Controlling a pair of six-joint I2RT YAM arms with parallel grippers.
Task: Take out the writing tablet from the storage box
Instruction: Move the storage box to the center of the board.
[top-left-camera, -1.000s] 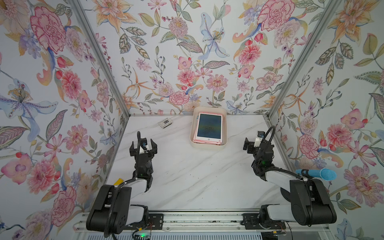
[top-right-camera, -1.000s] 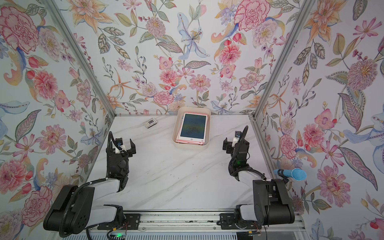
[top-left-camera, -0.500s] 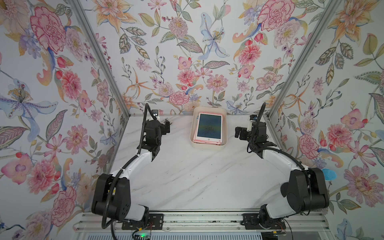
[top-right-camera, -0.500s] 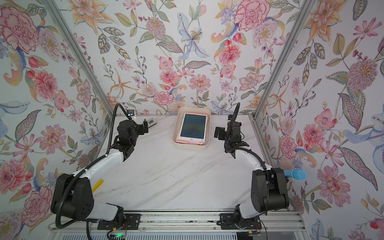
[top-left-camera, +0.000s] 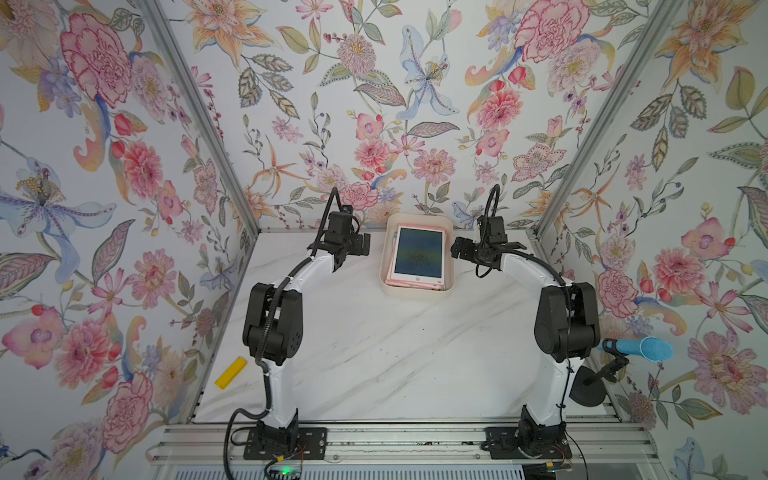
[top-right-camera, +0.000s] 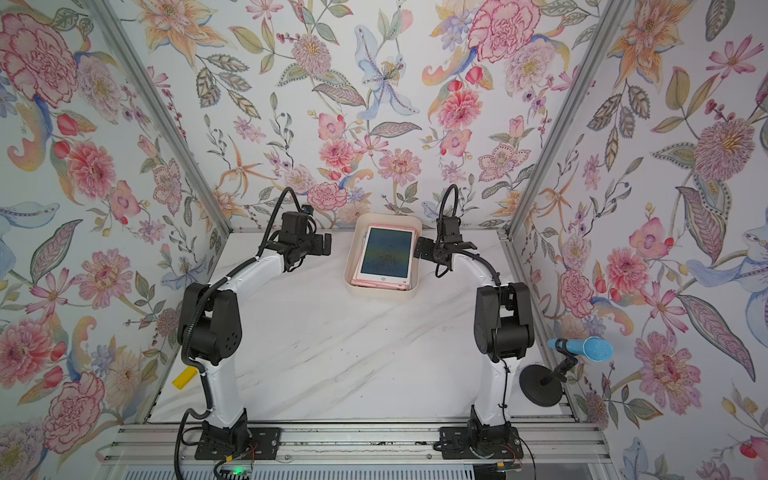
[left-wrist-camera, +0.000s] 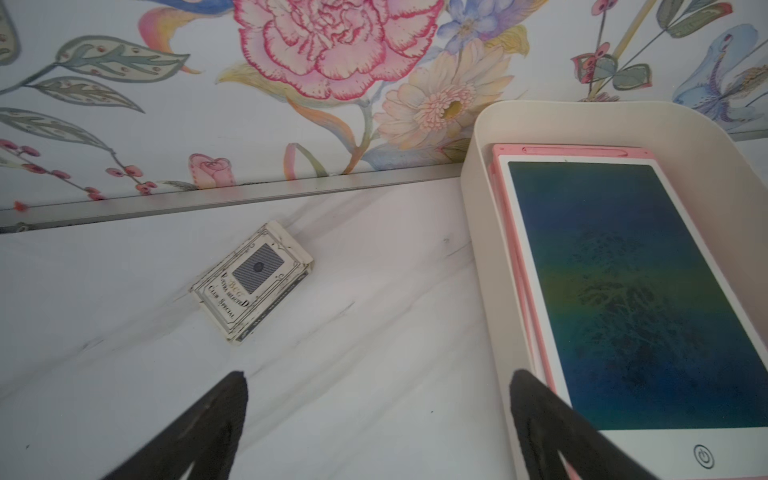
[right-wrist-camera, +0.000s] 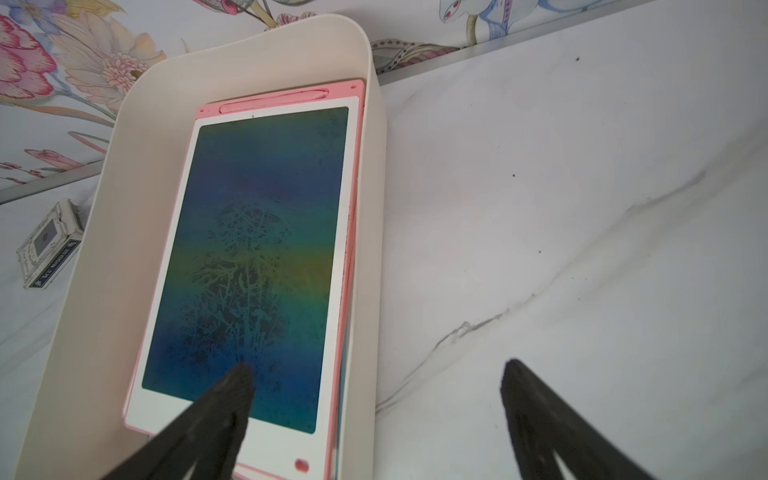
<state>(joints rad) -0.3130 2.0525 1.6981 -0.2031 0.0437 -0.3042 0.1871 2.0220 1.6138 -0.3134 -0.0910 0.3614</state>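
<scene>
Next, my left gripper grabs the middle of the long rim (top-left-camera: 383, 264) (left-wrist-camera: 524, 352) of the storage box, on the side facing the small card box.
The storage box (top-left-camera: 417, 292) (top-right-camera: 380, 293) is a cream-white bin at the back middle of the marble table. In it lies the writing tablet (top-left-camera: 419, 257) (top-right-camera: 386, 257), white-framed with a dark blue-green screen, on top of other pink-edged ones. My left gripper (top-left-camera: 354, 245) (left-wrist-camera: 379, 374) is open just left of the box (left-wrist-camera: 478, 216), one finger (left-wrist-camera: 540, 415) over its left wall. My right gripper (top-left-camera: 484, 246) (right-wrist-camera: 378, 363) is open, straddling the box's right wall (right-wrist-camera: 365, 232). One finger (right-wrist-camera: 224, 403) hangs above the tablet (right-wrist-camera: 257, 249), the other above bare table. Neither grips anything.
A small card box (left-wrist-camera: 253, 282) (right-wrist-camera: 48, 245) lies on the table left of the storage box, ahead of the left gripper. A yellow block (top-left-camera: 230, 372) sits at the table's left edge. A blue microphone on a stand (top-left-camera: 640, 348) is at the front right. The floral back wall stands right behind the box.
Both arms have reached from the table's front to the back, ending on either side of the storage box. The left gripper now covers the card box in both top views.
</scene>
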